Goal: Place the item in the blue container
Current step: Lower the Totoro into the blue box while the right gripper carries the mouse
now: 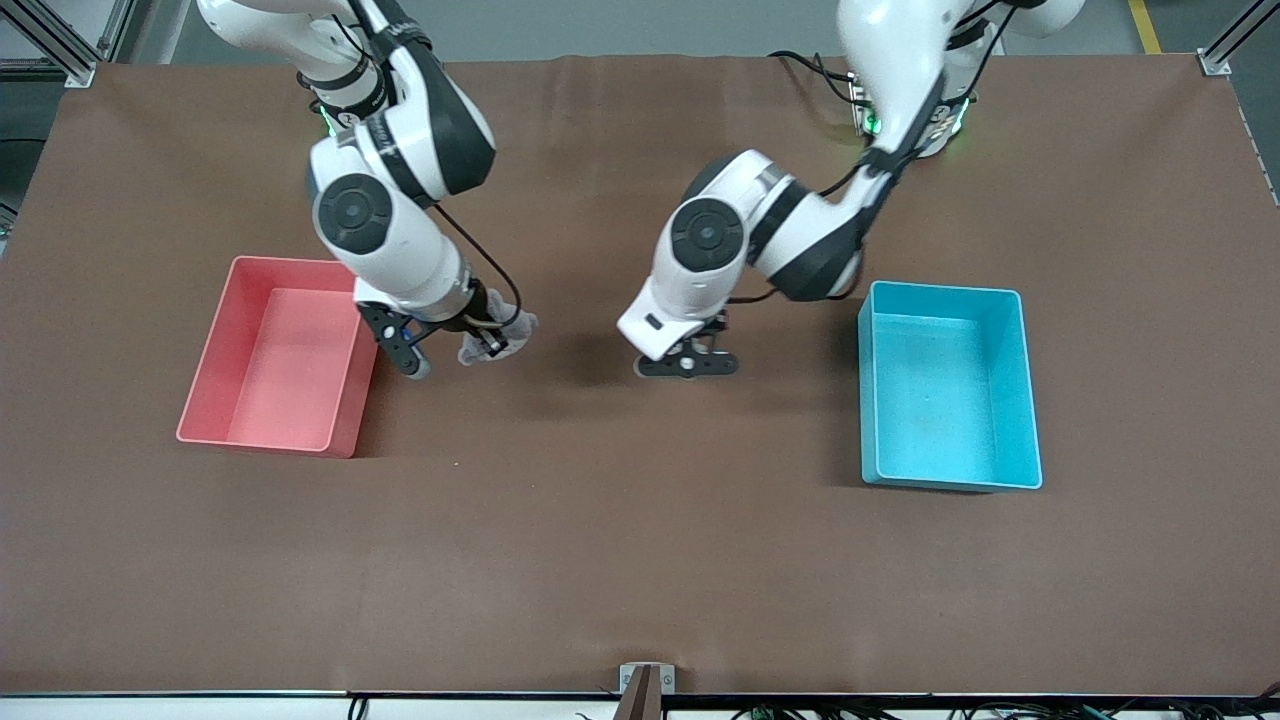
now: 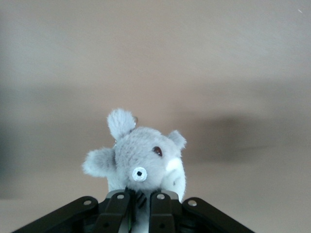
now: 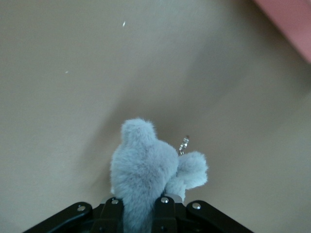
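Next, my left gripper lets go of the grey plush Totoro near the middle of the blue container's bottom (image 1: 947,397).
The blue container (image 1: 1031,390), a cyan bin, stands empty toward the left arm's end of the table. My right gripper (image 1: 450,355) hangs beside the pink bin, shut on a grey plush toy (image 1: 500,338). The right wrist view shows that toy's furry back (image 3: 143,165) and a small metal ring, pinched in the right gripper (image 3: 138,201). My left gripper (image 1: 688,365) is high over the table's middle, between the two bins. In the left wrist view a grey plush Totoro (image 2: 141,158) with a face sits at the nearly closed left gripper (image 2: 139,196), fur between the fingers. No toy shows there in the front view.
The pink bin (image 1: 205,385) of the same size stands empty toward the right arm's end; its corner (image 3: 291,19) shows in the right wrist view. Brown table cloth (image 1: 620,560) spreads around both bins.
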